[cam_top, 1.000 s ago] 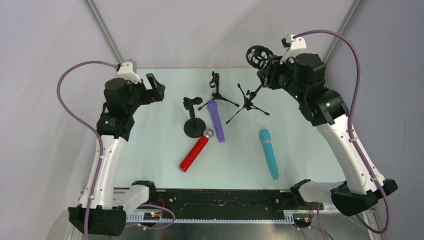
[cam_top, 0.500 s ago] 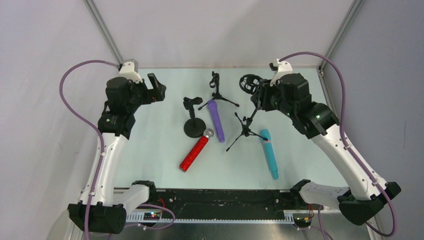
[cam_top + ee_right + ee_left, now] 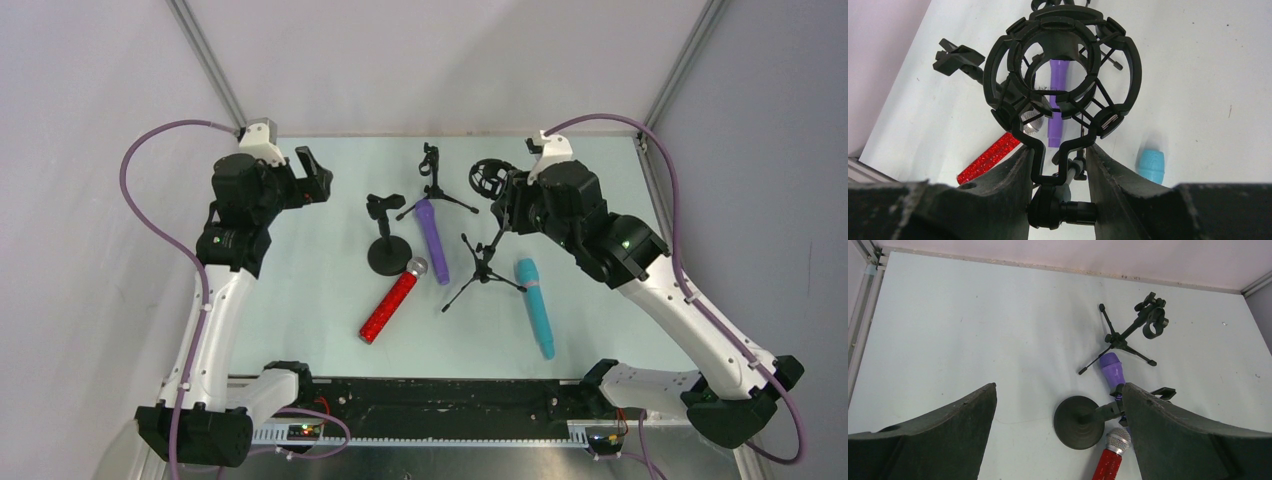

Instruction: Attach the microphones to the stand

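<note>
My right gripper is going to set the black tripod stand down on the table (image 3: 484, 287) (image 3: 1092, 165) between the purple and teal microphones.
Three microphones lie on the table: a glittery red one (image 3: 392, 306) with a silver mesh head, a purple one (image 3: 432, 240) and a teal one (image 3: 535, 305). My right gripper (image 3: 508, 200) is shut on the neck of a black tripod stand (image 3: 480, 275), just below its round shock-mount cage (image 3: 1063, 75). The stand tilts, its legs between the purple and teal microphones. In the right wrist view the jaws (image 3: 1059, 150) clamp the mount's bracket. My left gripper (image 3: 312, 175) hovers open at the back left, holding nothing (image 3: 1059, 387).
A round-base stand (image 3: 386, 255) with a clip stands by the red microphone's head. A small tripod stand (image 3: 435, 190) with a ring clip stands behind the purple microphone. The back wall and frame posts border the table.
My right arm has carried the shock-mount stand from the back, just right of the middle, slightly leftward and nearer, to between the purple and teal microphones. The left arm has not moved.
</note>
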Robot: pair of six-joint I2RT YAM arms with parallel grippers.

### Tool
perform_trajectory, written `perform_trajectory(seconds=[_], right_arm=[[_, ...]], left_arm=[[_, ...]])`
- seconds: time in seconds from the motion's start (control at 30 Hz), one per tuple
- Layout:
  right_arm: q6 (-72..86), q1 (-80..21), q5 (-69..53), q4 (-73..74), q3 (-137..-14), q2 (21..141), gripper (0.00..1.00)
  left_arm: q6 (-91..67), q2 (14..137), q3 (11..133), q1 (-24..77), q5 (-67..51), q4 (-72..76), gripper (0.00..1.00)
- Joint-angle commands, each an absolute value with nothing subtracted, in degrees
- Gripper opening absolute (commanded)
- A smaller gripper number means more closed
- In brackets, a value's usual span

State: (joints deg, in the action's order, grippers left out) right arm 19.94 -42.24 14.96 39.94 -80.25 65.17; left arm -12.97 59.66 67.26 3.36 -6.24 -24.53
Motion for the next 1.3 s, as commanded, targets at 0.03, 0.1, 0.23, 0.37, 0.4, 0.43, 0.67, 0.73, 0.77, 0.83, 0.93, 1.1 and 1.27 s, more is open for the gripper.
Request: perform_trajectory(seconds=[0.03, 0.1, 0.23, 0.37, 0.4, 0.43, 0.67, 0.73, 0.77, 0.83, 0.93, 1.1, 1.27], right_arm=[[22.24, -44.51, 20.44, 35.71, -81.04, 65.03, 0.0], [22.51, -44.96, 21.12, 35.87, -81.04, 65.65, 0.0], [23.19, -45.66, 22.83, 36.7, -81.04, 66.97, 0.0], [23.45, -46.27, 25.05, 36.76, -80.28, 68.2, 0.0], [23.5, -46.34, 25.42, 36.5, -80.17, 68.33, 0.0], [23.65, -46.39, 25.5, 36.44, -79.9, 68.7, 0.0], [24.0, -46.49, 25.3, 34.91, -78.25, 70.13, 0.0], [24.03, -46.56, 24.7, 34.21, -77.82, 70.4, 0.0], [24.06, -46.57, 24.46, 33.94, -77.37, 70.44, 0.0], [24.08, -46.58, 24.27, 33.17, -76.64, 70.66, 0.0], [24.61, -46.58, 24.0, 32.89, -75.67, 71.12, 0.0], [25.18, -46.57, 23.46, 32.04, -73.63, 71.89, 0.0], [25.64, -46.61, 23.05, 31.08, -71.44, 72.9, 0.0]], left_arm=[[-12.13, 59.56, 67.19, 3.17, -6.92, -22.75, 0.98], [-12.13, 59.51, 67.23, 3.19, -7.14, -22.72, 0.98], [-12.13, 59.39, 67.11, 3.17, -6.79, -22.76, 0.98], [-12.13, 59.49, 67.18, 3.24, -7.13, -22.69, 0.98], [-12.13, 59.41, 67.09, 3.2, -6.95, -22.68, 0.98], [-12.13, 59.37, 67.08, 3.17, -6.86, -22.7, 0.98], [-12.13, 59.48, 67.09, 3.18, -6.87, -22.69, 0.98], [-12.05, 59.62, 67.06, 3.23, -6.82, -22.71, 0.98], [-12.09, 59.66, 67.17, 3.22, -6.88, -22.74, 0.98], [-12.08, 59.7, 67.15, 3.23, -7.01, -22.69, 0.98], [-12.04, 59.72, 67.07, 3.23, -6.75, -22.76, 0.98], [-12.1, 59.8, 67.13, 3.2, -7.02, -22.76, 0.98], [-12.11, 59.87, 67.18, 3.21, -7.06, -22.75, 0.98]])
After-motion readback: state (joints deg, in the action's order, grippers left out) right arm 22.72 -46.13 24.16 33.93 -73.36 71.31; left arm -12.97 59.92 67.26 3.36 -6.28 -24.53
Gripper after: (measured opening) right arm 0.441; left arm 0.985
